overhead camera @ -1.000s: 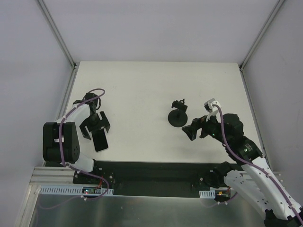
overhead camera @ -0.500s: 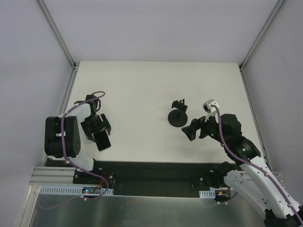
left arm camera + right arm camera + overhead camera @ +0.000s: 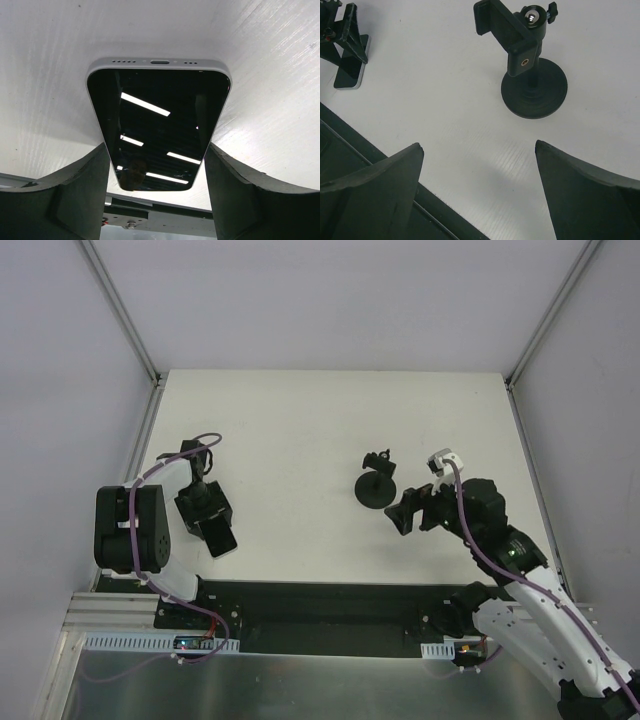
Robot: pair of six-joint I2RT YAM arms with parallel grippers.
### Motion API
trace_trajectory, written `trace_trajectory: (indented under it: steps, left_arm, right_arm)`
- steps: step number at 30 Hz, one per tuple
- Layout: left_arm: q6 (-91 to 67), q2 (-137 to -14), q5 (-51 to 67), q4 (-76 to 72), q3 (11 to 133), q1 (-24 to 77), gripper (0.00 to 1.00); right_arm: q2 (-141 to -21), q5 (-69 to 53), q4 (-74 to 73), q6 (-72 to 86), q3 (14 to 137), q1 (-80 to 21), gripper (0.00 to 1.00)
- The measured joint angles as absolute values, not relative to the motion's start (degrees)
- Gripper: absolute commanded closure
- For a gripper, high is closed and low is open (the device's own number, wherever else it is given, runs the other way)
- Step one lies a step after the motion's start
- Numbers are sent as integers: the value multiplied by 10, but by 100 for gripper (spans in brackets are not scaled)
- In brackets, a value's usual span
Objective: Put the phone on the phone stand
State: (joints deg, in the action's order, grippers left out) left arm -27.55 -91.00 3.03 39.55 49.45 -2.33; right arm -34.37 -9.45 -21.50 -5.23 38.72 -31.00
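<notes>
My left gripper already holds the phone toward its far end. So my right gripper will close on the phone's near end [image 3: 223, 547] [image 3: 346, 82].
The phone [image 3: 218, 538] lies flat on the white table at the near left, glossy black face up with a pale rim. In the left wrist view the phone [image 3: 160, 120] fills the middle. My left gripper [image 3: 211, 523] straddles its far end, one finger against each long edge, so the left gripper [image 3: 156, 150] is shut on it. The phone stand [image 3: 377, 485], with a disc base, post and clamp bracket, stands upright right of centre. My right gripper [image 3: 405, 515] hovers open just near-right of it. In the right wrist view the phone stand [image 3: 532, 85] sits beyond the right gripper [image 3: 479, 145].
A black rail [image 3: 320, 605] runs along the table's near edge, just in front of the phone's near end. White walls and metal frame posts [image 3: 150, 370] enclose the table. The right wrist view also catches the phone [image 3: 349, 75] far off at upper left.
My left gripper's fingers have drawn in from wide open onto the phone's sides, and the gripper has moved down slightly. The right gripper has edged slightly left.
</notes>
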Motion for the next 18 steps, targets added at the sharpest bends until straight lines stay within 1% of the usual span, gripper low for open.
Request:
trace_trajectory:
  steps: [5, 10, 12, 18]
  left_arm:
    - [-269, -908, 39, 393, 492, -23, 100]
    - [-266, -876, 60, 376, 469, -23, 100]
    - [-271, -857, 83, 367, 455, -22, 100]
    - [-325, -799, 225, 344, 431, 7, 100]
  right_arm:
    - [-363, -65, -220, -44, 387, -323, 2]
    - [-363, -30, -221, -16, 387, -375, 1]
    - [-363, -3, -217, 1, 387, -417, 1]
    - [-391, 100, -181, 38, 387, -574, 1]
